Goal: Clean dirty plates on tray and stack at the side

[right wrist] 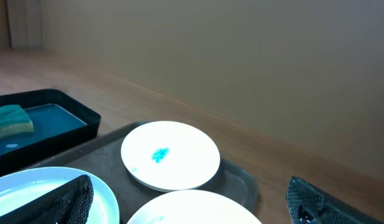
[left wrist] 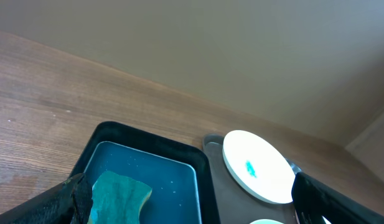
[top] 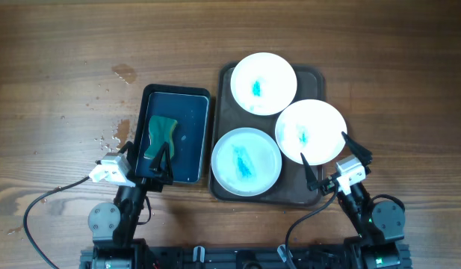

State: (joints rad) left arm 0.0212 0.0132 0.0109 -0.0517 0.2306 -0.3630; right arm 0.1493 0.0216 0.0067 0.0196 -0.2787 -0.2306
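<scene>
The front plate's rim [top: 280,166], on the plate's side away from the black basin, will be gripped by my right gripper.
Three white dirty plates with blue smears lie on the dark brown tray [top: 224,82]: one at the back [top: 263,83], one at the right [top: 311,131], one at the front left [top: 246,161]. My left gripper [top: 162,161] is open over the near end of the black basin [top: 178,97], at a green sponge [top: 161,134]. My right gripper [top: 329,157] is open and empty, its fingers either side of the right plate's near edge. In the left wrist view the sponge [left wrist: 120,196] lies by my left finger and the back plate [left wrist: 257,166] shows. The right wrist view shows the back plate [right wrist: 170,154].
The basin holds blue water and stands left of the tray, touching it. Water drops [top: 124,72] lie on the wooden table left of the basin. A cable loops from each gripper back toward the near edge.
</scene>
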